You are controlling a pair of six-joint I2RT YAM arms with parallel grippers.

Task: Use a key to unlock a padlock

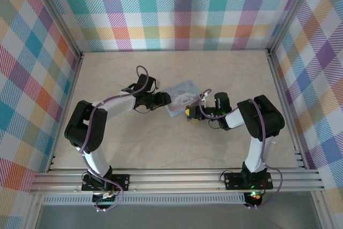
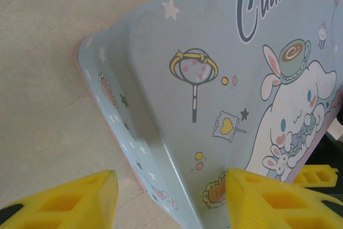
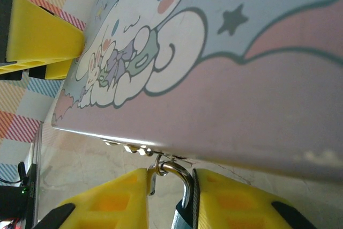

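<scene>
Next, I take a new grip on the padlock's shackle and pull it out, because my right gripper's fingers straddle the free tip of the open shackle, which hooks through the latch.
The tiny padlock hangs from the latch on the tin's lower edge. Its silvery shackle [image 3: 182, 178] and dark blue body [image 3: 183, 219] sit between the yellow fingers of my right gripper [image 3: 170, 197], which is slightly open around it. A thin silvery piece [image 3: 152, 182] hangs beside the shackle; I cannot tell whether it is a key. My left gripper [image 2: 171, 202] is open and straddles a corner of the pale blue tin [image 2: 214, 79], with one finger [image 2: 268, 197] over the lid and the other beside the wall. From above, the left gripper [image 1: 162, 99] and right gripper [image 1: 189, 112] flank the tin [image 1: 182, 90].
The tin with its white cartoon character lies mid-table on the beige tabletop [image 1: 161, 148]. Aluminium frame posts and plaid walls [image 1: 182, 9] enclose the table on three sides. The left gripper's yellow finger [image 3: 40, 38] pokes in behind the tin in the right wrist view.
</scene>
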